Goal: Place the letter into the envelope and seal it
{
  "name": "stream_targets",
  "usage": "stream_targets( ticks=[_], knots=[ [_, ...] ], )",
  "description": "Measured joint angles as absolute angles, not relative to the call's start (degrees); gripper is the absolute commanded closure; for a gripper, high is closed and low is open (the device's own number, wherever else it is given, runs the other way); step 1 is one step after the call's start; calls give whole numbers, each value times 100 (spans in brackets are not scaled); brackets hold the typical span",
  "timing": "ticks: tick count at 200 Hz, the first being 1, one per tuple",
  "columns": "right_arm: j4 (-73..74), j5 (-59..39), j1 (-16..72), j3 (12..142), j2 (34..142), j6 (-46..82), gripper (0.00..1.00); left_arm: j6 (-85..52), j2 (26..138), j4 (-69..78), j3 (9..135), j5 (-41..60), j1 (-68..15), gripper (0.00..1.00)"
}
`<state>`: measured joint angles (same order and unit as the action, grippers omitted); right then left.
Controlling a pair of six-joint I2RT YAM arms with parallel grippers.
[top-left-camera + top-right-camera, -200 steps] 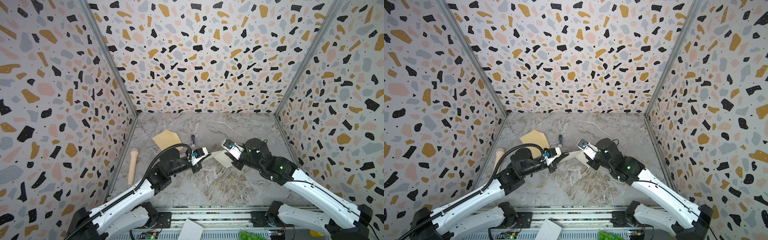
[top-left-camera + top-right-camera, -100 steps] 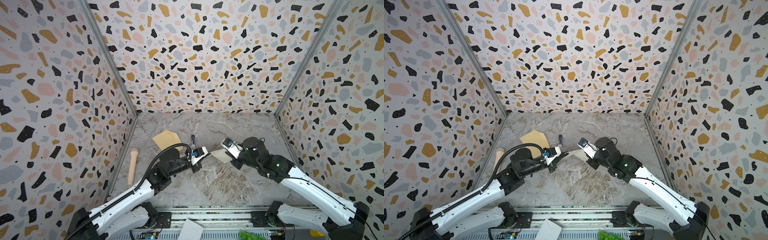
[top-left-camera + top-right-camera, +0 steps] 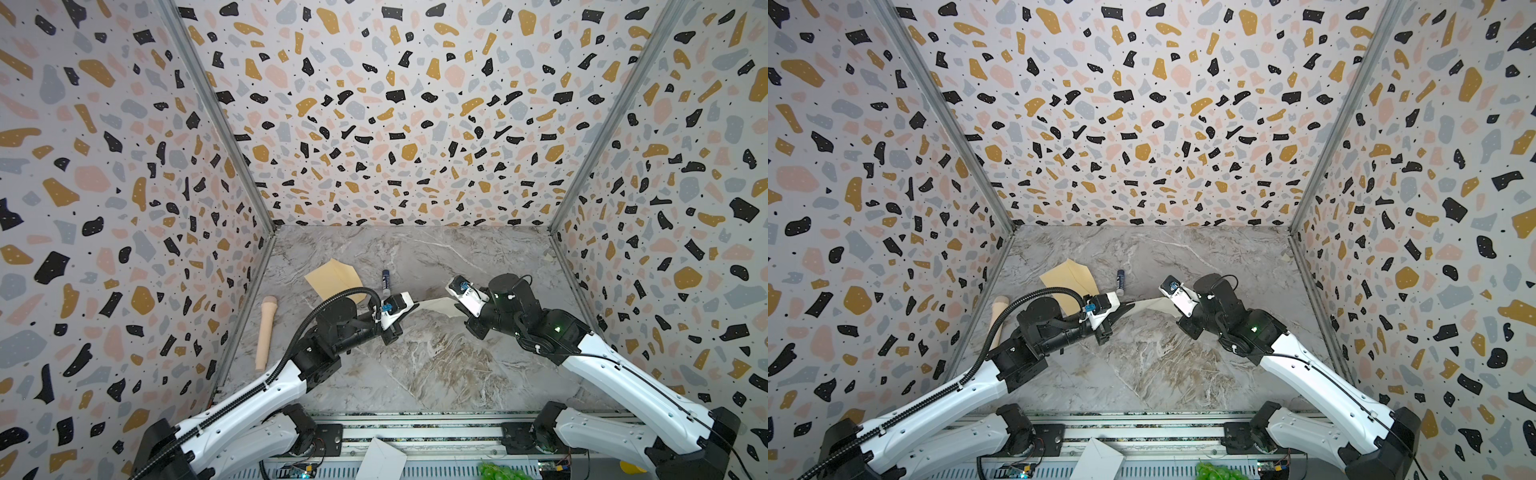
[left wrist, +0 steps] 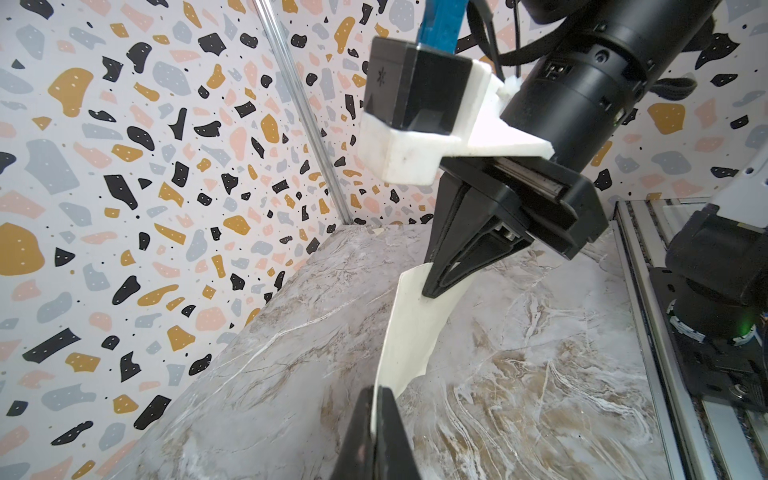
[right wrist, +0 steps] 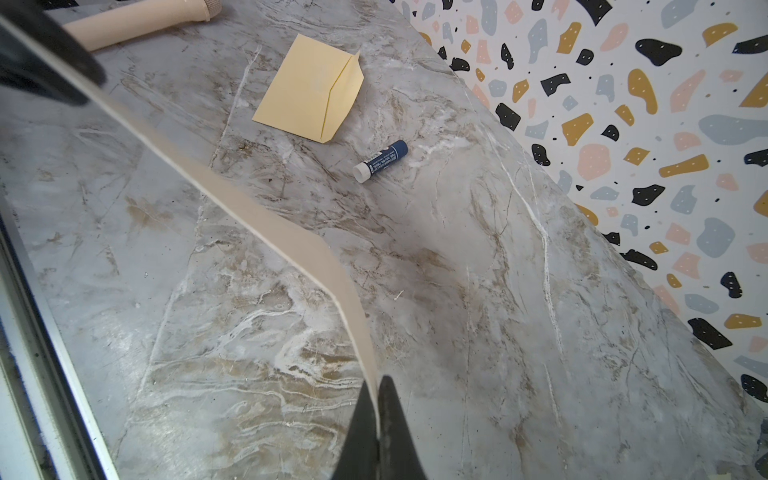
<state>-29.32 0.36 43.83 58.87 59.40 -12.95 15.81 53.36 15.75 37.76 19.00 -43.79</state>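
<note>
I need to turn my right gripper to face my left gripper, open it and regrip the letter straight (image 3: pixel 436 304), because the letter bends near my right gripper, which holds its end at a slant.
The letter (image 3: pixel 434 304) (image 3: pixel 1152 302), a cream sheet seen nearly edge-on, hangs bowed above the marble table between my two grippers. My left gripper (image 3: pixel 410 307) (image 4: pixel 376 409) is shut on one end of it. My right gripper (image 3: pixel 456 308) (image 5: pixel 377 399) is shut on the other end, and the left wrist view shows it (image 4: pixel 436 286) clamped on the sheet (image 4: pixel 409 332). The tan envelope (image 3: pixel 332 277) (image 3: pixel 1069 277) (image 5: pixel 309 93) lies flat at the back left with its flap open, apart from both grippers. The letter's printed side does not show.
A blue glue stick (image 3: pixel 386 279) (image 5: pixel 380 161) lies just right of the envelope. A beige wooden roller (image 3: pixel 266 330) (image 3: pixel 995 320) lies along the left wall. White folded paper (image 3: pixel 382 459) and something green (image 3: pixel 498 471) sit on the front rail. Terrazzo walls enclose three sides.
My right gripper has closed onto the letter's right end, and that arm has shifted slightly. The left arm has kept its grip and place.
</note>
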Motion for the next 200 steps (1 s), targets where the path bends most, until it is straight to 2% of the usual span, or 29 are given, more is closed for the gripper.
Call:
stream_targets(
  ticks=[20,53,70,120,157,200],
  knots=[
    [-2912,21,4309,5887,5940,-1297,100,1577,5339,1573,3776,1975,-4379,86],
    [-2781,113,4042,5769,5867,-1341,100,1406,5190,1505,3778,2137,-4379,54],
    [-2703,106,3918,5627,5743,-1422,100,1326,4917,1470,3795,2147,-4379,45],
    [-2436,-733,3903,5269,5159,-1791,100,1426,4392,1441,3955,2093,-4379,43],
    [-2342,-1343,4115,5196,4963,-2036,100,1564,4915,1227,4110,2464,-4379,45],
    [-2333,-1599,4611,5186,5019,-2178,100,1612,5516,1050,4132,2952,-4379,50]
  ],
)
